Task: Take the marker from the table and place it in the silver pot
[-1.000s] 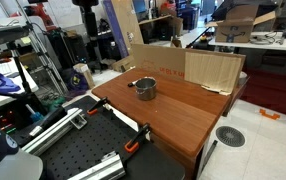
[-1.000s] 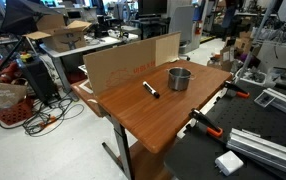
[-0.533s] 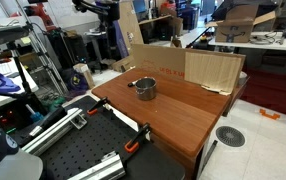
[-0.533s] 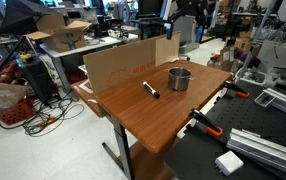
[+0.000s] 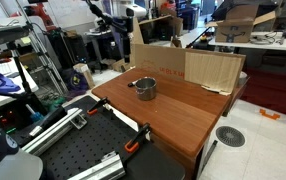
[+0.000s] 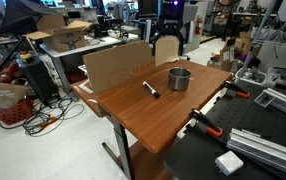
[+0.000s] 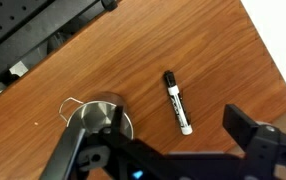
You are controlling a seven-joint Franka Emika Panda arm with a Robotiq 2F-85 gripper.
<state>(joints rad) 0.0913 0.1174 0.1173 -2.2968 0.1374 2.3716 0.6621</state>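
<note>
The robot's gripper needs to go next to the marker beside the silver pot and close on the marker's white body [image 5: 132, 84] [image 7: 175, 93] near its black end.
The marker [image 6: 151, 90] is a slim white stick with a black cap and label, lying flat on the reddish-brown table [image 6: 143, 125] beside the silver pot [image 6: 179, 78]. In the wrist view the marker [image 7: 177, 102] lies just right of the pot [image 7: 95, 115] on the table [image 7: 213, 50]. My gripper [image 6: 166, 47] hangs open and empty in the air above the table's far edge, behind the pot. In the wrist view its fingers frame the marker, gripper [image 7: 171, 122]. The pot [image 5: 145, 88] also shows in an exterior view; the marker is discernible there.
A cardboard wall [image 6: 123, 62] stands along the table's far edge, also seen from the other side [image 5: 208, 68]. Orange-handled clamps [image 6: 205, 125] grip the near edge. A black perforated board [image 6: 253, 160] adjoins the table.
The arm has swung into view and come down toward the table; the gripper now hangs over the far edge near the pot. Marker and pot have not moved.
</note>
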